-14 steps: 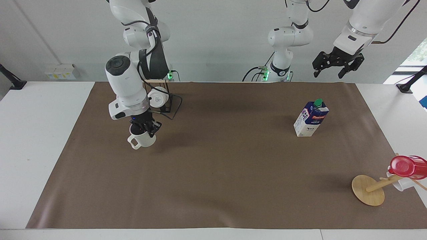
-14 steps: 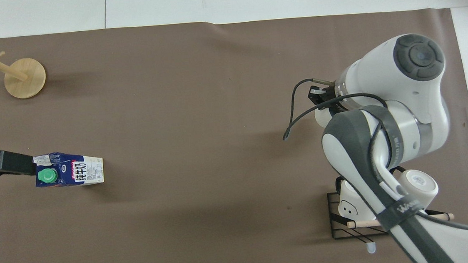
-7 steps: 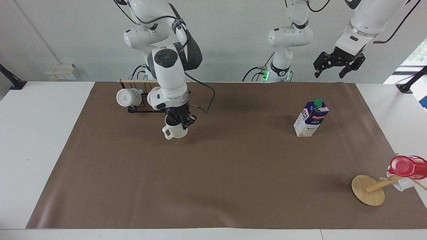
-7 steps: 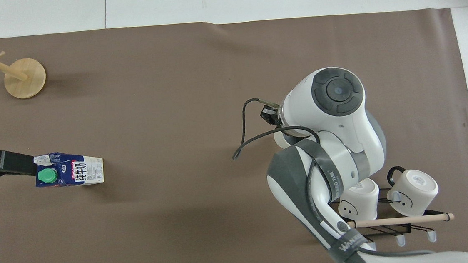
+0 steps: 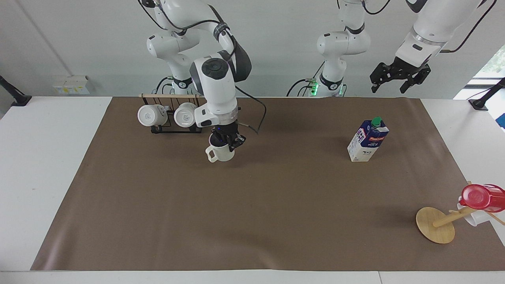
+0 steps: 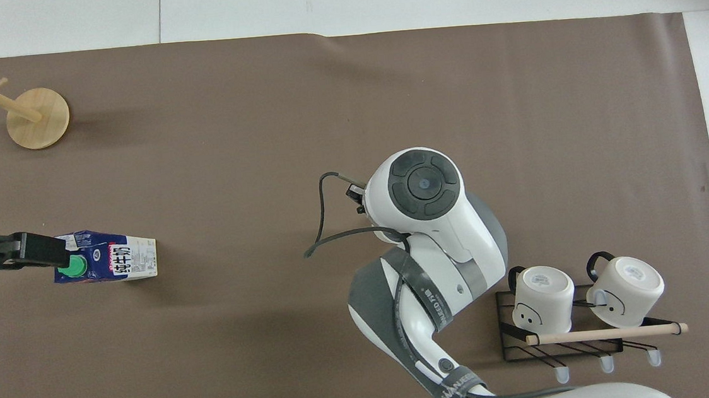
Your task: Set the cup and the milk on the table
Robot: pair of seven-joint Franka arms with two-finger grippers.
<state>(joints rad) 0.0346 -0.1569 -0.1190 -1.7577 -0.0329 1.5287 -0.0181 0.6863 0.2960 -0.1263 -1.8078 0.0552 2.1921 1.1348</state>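
Note:
The robot's left gripper needs to go to the milk carton next and close on its upper part (image 6: pixel 91 257), beside the green cap.
The cream cup (image 5: pixel 221 153) hangs upright from my right gripper (image 5: pixel 227 142), which is shut on its rim, low over the brown sheet (image 5: pixel 276 205) beside the mug rack. I cannot tell if its base touches the sheet. In the overhead view the right arm hides the cup. The milk (image 5: pixel 367 140) stands upright on the sheet toward the left arm's end, and also shows in the overhead view (image 6: pixel 106 264). My left gripper (image 5: pixel 398 81) is open and empty, raised high above the table, apart from the carton.
A black wire rack (image 5: pixel 169 118) with two white mugs stands near the right arm's base. A wooden mug tree (image 5: pixel 436 225) stands upright at the left arm's end, farther from the robots than the milk, with a red cup (image 5: pixel 481 196) on it.
My right gripper has carried the cup from beside the rack toward the middle of the table, staying low over the sheet. The left gripper has barely moved. The milk has not moved.

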